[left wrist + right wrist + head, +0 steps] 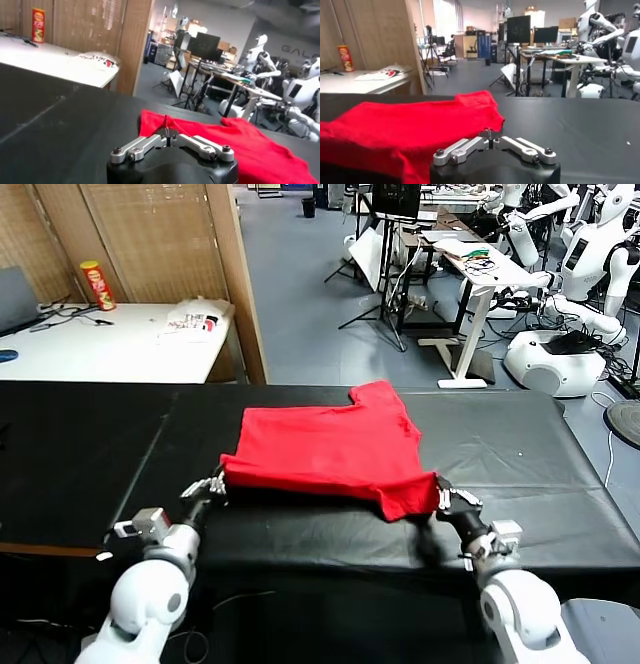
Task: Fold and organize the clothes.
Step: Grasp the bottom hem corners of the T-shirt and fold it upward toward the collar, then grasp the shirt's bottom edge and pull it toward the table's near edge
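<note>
The T-shirt's sleeve is lying at the far edge of the table. Next, I lower the hem with my left gripper and right gripper, retake its corners (pixel 234 468) and pull the T-shirt closer.
The clothes are one plain bright red T-shirt (pixel 330 449) spread on the black table (pixel 520 454), one sleeve pointing to the far side. My left gripper (pixel 218 482) is at its near left corner, shut, with a small peak of red cloth drawn up into the tips (pixel 167 131). At the near right corner my right gripper (pixel 442 496) is shut too, the shirt's edge (pixel 465 131) lying right against its tips (pixel 489 135). The near hem looks slightly raised off the table. No print shows on the side facing up.
A white side table (pixel 110 344) with a red snack can (pixel 97 284) and a wooden partition (pixel 240 274) stand at the back left. Desks, tripods and white robots (pixel 590 254) fill the floor behind. Black tabletop extends to both sides of the shirt.
</note>
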